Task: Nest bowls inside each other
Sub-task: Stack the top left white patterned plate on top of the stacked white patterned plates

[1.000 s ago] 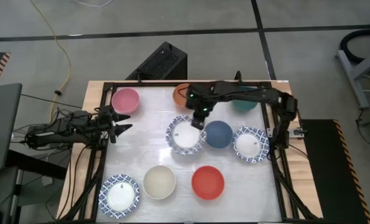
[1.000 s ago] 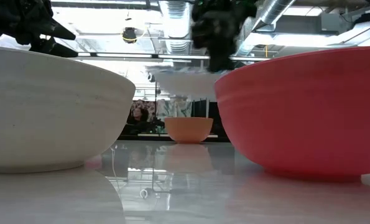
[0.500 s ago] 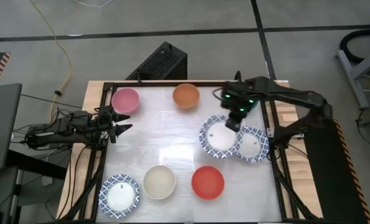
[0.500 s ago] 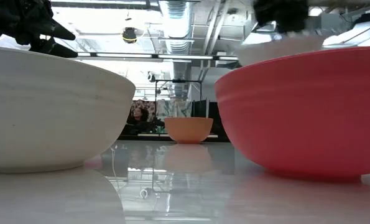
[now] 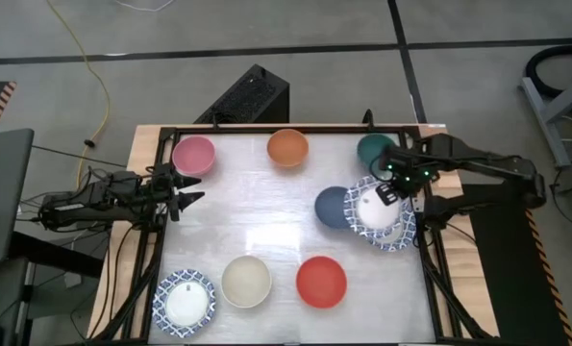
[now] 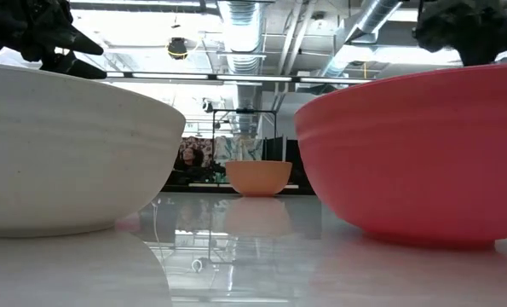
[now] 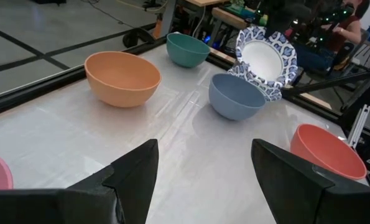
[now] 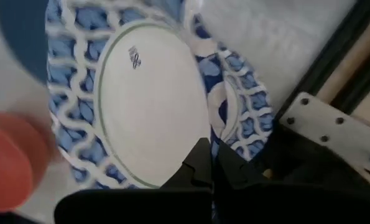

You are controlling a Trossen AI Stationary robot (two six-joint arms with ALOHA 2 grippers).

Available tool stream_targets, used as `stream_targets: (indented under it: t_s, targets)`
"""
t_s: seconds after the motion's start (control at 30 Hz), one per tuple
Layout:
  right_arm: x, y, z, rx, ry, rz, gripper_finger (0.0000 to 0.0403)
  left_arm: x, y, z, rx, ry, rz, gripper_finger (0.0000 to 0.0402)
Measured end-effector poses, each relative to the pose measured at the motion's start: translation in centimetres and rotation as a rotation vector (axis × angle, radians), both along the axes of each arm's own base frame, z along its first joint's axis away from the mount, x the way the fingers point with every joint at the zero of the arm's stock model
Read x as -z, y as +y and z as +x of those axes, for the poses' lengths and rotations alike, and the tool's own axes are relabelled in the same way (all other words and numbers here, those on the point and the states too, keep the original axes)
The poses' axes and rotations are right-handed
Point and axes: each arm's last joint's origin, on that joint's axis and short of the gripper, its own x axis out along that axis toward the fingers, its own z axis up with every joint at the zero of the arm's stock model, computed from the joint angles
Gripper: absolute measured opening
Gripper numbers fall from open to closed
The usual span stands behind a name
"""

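Next, my right gripper lets go of the patterned plate on top of the second patterned plate (image 5: 387, 214) (image 8: 225, 109), between the blue bowl and the black rail.
My right gripper (image 5: 385, 192) is shut on a white plate with a blue-patterned rim (image 5: 370, 205). It hangs tilted over a second patterned plate (image 5: 397, 234) near the table's right edge. A blue bowl (image 5: 331, 207) rests on its base just left of them, and a green bowl (image 5: 372, 149) behind. Orange (image 5: 287, 147) and pink (image 5: 193, 154) bowls stand at the far side. Red (image 5: 321, 281) and cream (image 5: 246, 281) bowls and a third patterned plate (image 5: 185, 301) stand at the near side. My left gripper (image 5: 185, 192) waits open at the left edge. My right gripper pinches the patterned plate's rim (image 8: 204, 135) between its two fingers, one on the inner side and one on the outer. The fingers (image 8: 200, 163) come from above, pointing down. The plate hangs tilted and lifted clear, its inside (image 7: 262, 59) facing the table's left.
A black frame rail (image 5: 428, 245) runs along the table's right edge close to the held plate. The middle of the white tabletop (image 5: 257, 216) holds no bowls. In the low view the cream bowl (image 6: 66, 153) and red bowl (image 6: 423, 153) fill the foreground.
My right gripper has carried the patterned plate from the table's middle toward the right edge, passing over the blue bowl, and now stands above the second patterned plate. It has rolled as it went, and the held plate has turned with it, staying clear of the table.
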Motion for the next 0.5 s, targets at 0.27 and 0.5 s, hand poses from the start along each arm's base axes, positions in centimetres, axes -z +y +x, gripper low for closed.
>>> stream_targets:
  t_s: [0.27, 0.5]
  targets:
    - [1.8, -0.2, 1.2, 0.004, 0.102, 0.033, 0.0007, 0.0, 0.0, 0.0, -0.002, -0.005, -0.016, 0.0247]
    - [4.5, -0.4, 2.1, -0.001, 0.240, 0.065, 0.0009, 0.0, 0.0, 0.0, -0.001, -0.003, -0.015, 0.0247]
